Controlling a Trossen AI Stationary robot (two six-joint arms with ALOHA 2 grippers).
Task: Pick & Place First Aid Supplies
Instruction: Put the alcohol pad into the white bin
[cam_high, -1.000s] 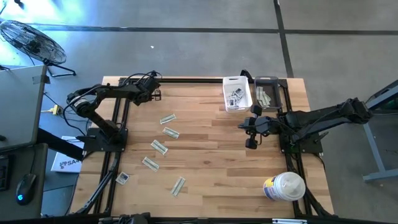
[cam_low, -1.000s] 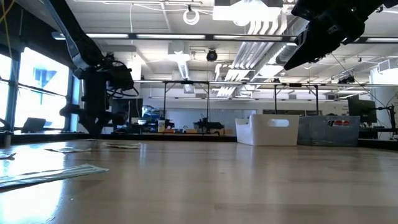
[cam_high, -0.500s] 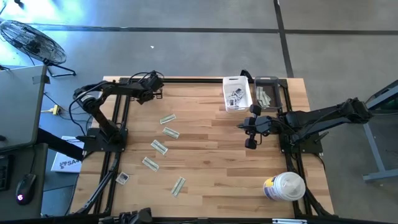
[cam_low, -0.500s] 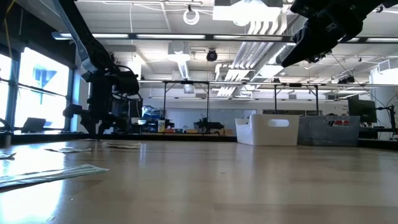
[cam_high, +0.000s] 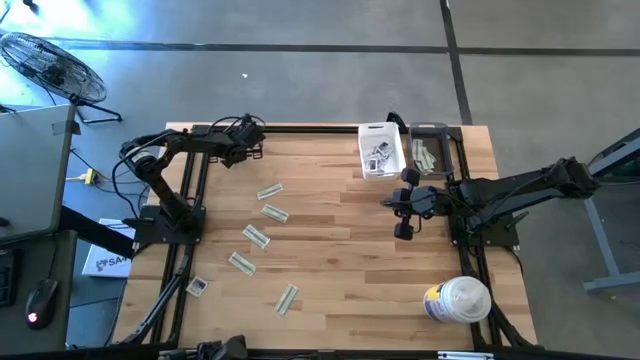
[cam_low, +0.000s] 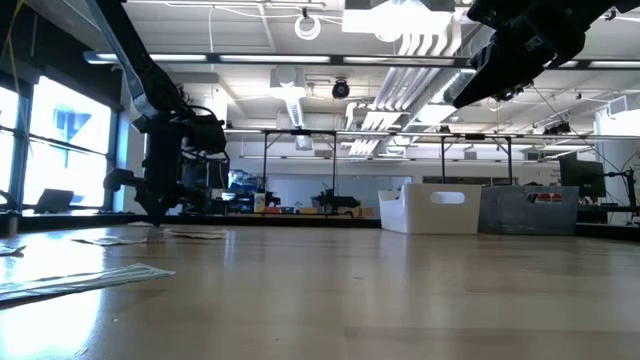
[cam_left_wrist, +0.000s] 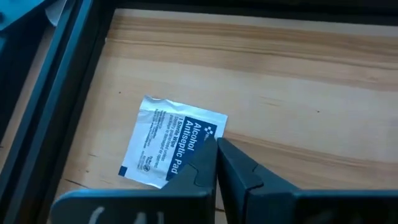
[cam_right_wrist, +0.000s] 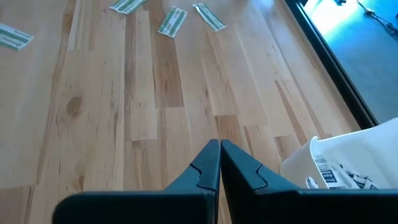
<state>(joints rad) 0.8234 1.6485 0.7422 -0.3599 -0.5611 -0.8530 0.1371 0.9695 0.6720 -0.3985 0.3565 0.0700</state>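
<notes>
My left gripper's shut fingers are above the alcohol pad packet, which lies flat, so they should open and pinch the packet's blue printed edge (cam_left_wrist: 214, 127) before they lift it.
A square white alcohol pad packet (cam_left_wrist: 173, 142) with blue print lies flat near the table's far left corner (cam_high: 253, 152). My left gripper (cam_left_wrist: 216, 140) is shut and low over it, its tips at one edge of the packet. Several pale green strips (cam_high: 269, 191) (cam_high: 256, 236) (cam_high: 287, 298) and another square packet (cam_high: 196, 286) lie flat on the table's left half. My right gripper (cam_high: 403, 230) is shut and hangs high above the table's right middle (cam_right_wrist: 219, 143), holding nothing. My left gripper points its shut fingertips (cam_left_wrist: 208, 149) slanting down from above at the edge of the packet beside the printed side (cam_left_wrist: 198, 134). The packet lies flat on the table. The fingers hide the spot, so I cannot tell whether they touch it.
A white bin (cam_high: 381, 150) holding white packets and a grey bin (cam_high: 432, 150) holding green strips stand at the far edge, right of centre. A big white canister (cam_high: 457, 299) lies near the right near corner. Black frame rails (cam_left_wrist: 68, 74) run beside the packet.
My left gripper has moved a little toward the table's right and come down toward the table at the far left corner. My right gripper and the packets have stayed where they were.
</notes>
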